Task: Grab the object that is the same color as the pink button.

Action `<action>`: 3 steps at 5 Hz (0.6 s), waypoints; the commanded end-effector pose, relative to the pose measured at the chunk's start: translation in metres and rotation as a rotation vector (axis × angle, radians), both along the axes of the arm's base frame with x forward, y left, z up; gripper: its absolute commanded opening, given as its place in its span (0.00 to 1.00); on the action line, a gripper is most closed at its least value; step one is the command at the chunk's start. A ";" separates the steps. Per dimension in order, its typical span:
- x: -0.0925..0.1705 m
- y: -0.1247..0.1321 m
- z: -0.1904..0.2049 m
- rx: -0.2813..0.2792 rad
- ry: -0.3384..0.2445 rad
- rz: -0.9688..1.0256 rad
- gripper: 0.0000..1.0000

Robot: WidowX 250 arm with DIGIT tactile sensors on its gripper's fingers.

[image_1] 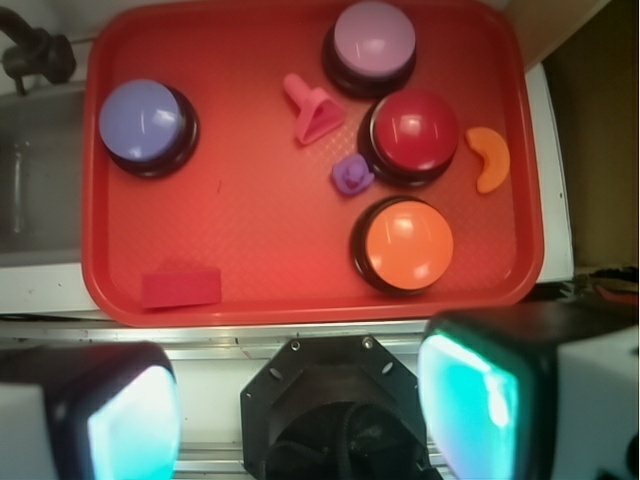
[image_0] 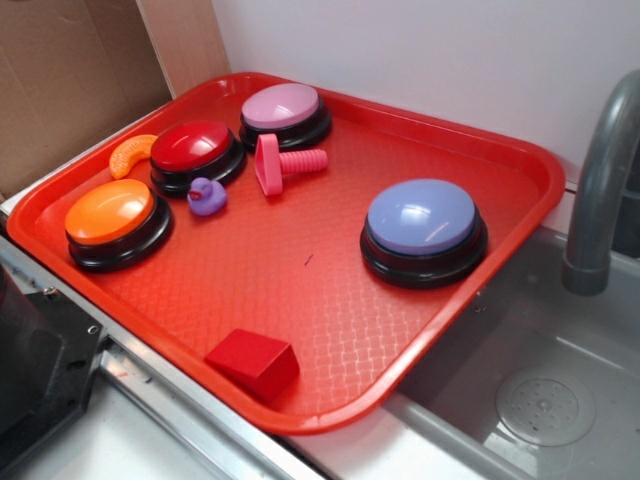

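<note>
My gripper will move next to the pink bolt's wide head (image_0: 270,172) (image_1: 314,122), beside the red button, and close there.
The object, a small pink bolt (image_0: 285,163) (image_1: 314,110), lies on its side on the red tray (image_0: 540,170) (image_1: 100,220), just in front of the pink button (image_0: 284,108) (image_1: 373,42) and beside the red button (image_0: 195,150) (image_1: 415,130). In the wrist view my gripper (image_1: 300,410) is open. Its two fingers with cyan pads (image_1: 470,400) stand wide apart with nothing between them. It hangs high above the tray's near edge, far from the bolt. The exterior view does not show the gripper.
Also on the tray are an orange button (image_0: 112,218) (image_1: 405,242), a lavender-blue button (image_0: 422,222) (image_1: 143,122), a purple duck (image_0: 206,197) (image_1: 352,175), an orange slice toy (image_0: 130,155) (image_1: 490,158) and a red block (image_0: 253,362) (image_1: 181,286). A grey faucet (image_0: 600,180) and a sink (image_0: 540,400) lie beside the tray.
</note>
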State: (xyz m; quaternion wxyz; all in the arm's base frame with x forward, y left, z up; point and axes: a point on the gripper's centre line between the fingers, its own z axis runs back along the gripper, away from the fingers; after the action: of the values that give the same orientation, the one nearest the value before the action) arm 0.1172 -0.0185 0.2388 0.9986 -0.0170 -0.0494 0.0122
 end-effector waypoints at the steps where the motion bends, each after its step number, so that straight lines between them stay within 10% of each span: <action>1: 0.061 -0.007 -0.033 -0.037 -0.041 0.015 1.00; 3: 0.115 -0.003 -0.094 -0.026 -0.150 0.356 1.00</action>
State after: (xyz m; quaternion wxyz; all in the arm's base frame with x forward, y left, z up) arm 0.2247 -0.0264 0.1351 0.9774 -0.0147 -0.0995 0.1857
